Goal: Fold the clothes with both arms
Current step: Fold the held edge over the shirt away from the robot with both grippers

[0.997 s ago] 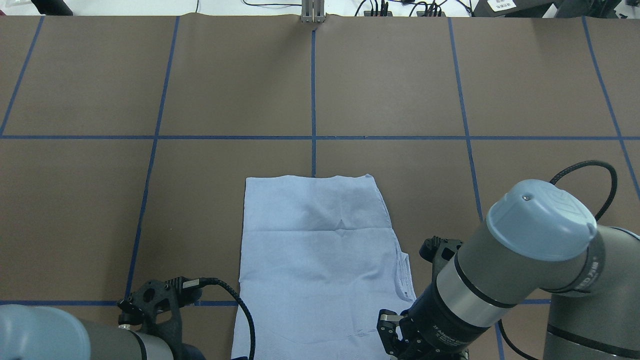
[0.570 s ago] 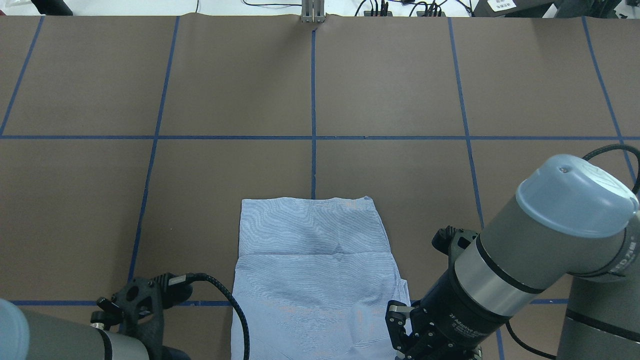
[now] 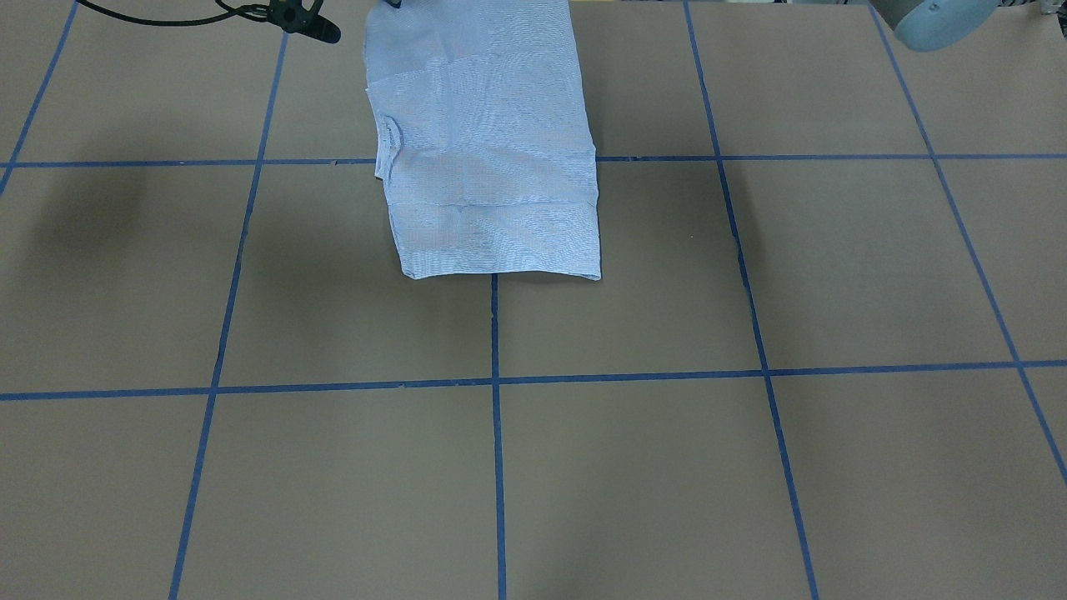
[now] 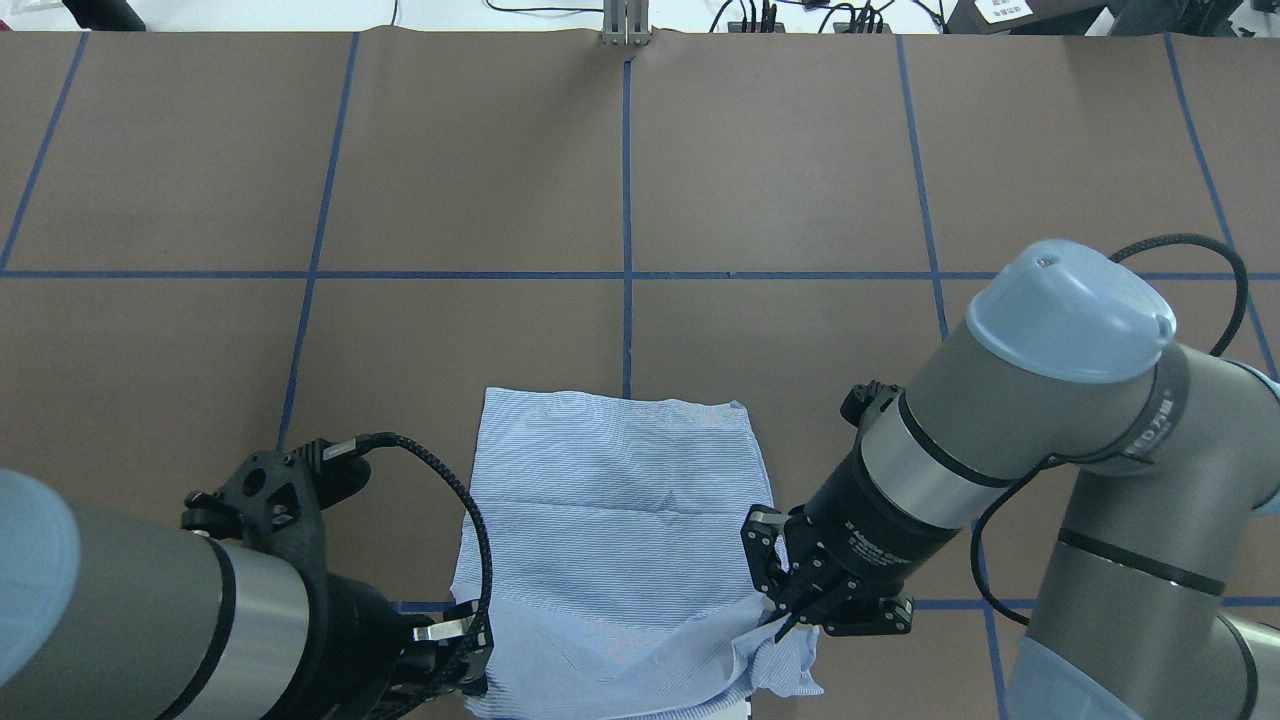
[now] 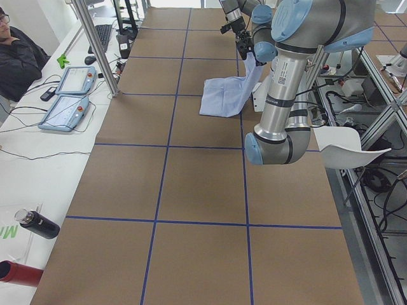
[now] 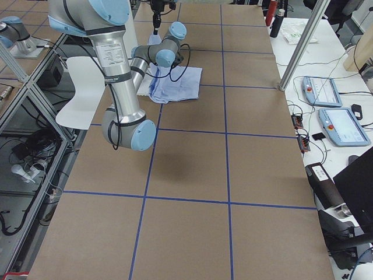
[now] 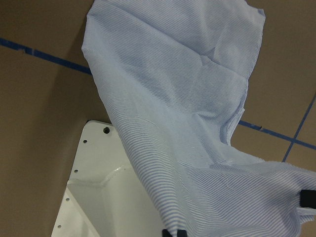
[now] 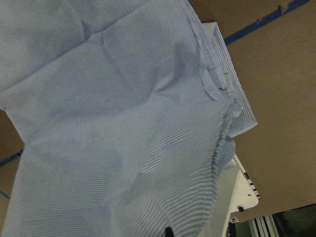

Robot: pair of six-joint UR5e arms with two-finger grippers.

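Observation:
I'll release the striped shirt's lifted edge, now spread between both grippers, with my right gripper on the flat cloth just inside its far corner (image 3: 445, 238).
The light blue-and-white striped shirt (image 4: 610, 520) lies folded in a rectangle at the table's near middle, and shows too in the front-facing view (image 3: 488, 142). Its near edge is lifted and spread between both grippers. My left gripper (image 4: 462, 655) is shut on the near left corner. My right gripper (image 4: 788, 618) is shut on the near right corner, where cloth hangs in a wad. In the left wrist view the shirt (image 7: 187, 98) drapes down from a black fingertip (image 7: 173, 232). The right wrist view is almost filled by the shirt (image 8: 108, 108).
The brown table (image 4: 800, 180) carries a blue tape grid. The white pedestal base plate (image 7: 98, 197) sits just under the lifted cloth. A seated person (image 5: 16, 44), control pendants (image 5: 70, 95) and a metal post (image 5: 95, 44) line the far bench.
The shirt slid toward the robot. Both grippers then came up and forward into view with its near corners, so the near edge now hangs spread above the table.

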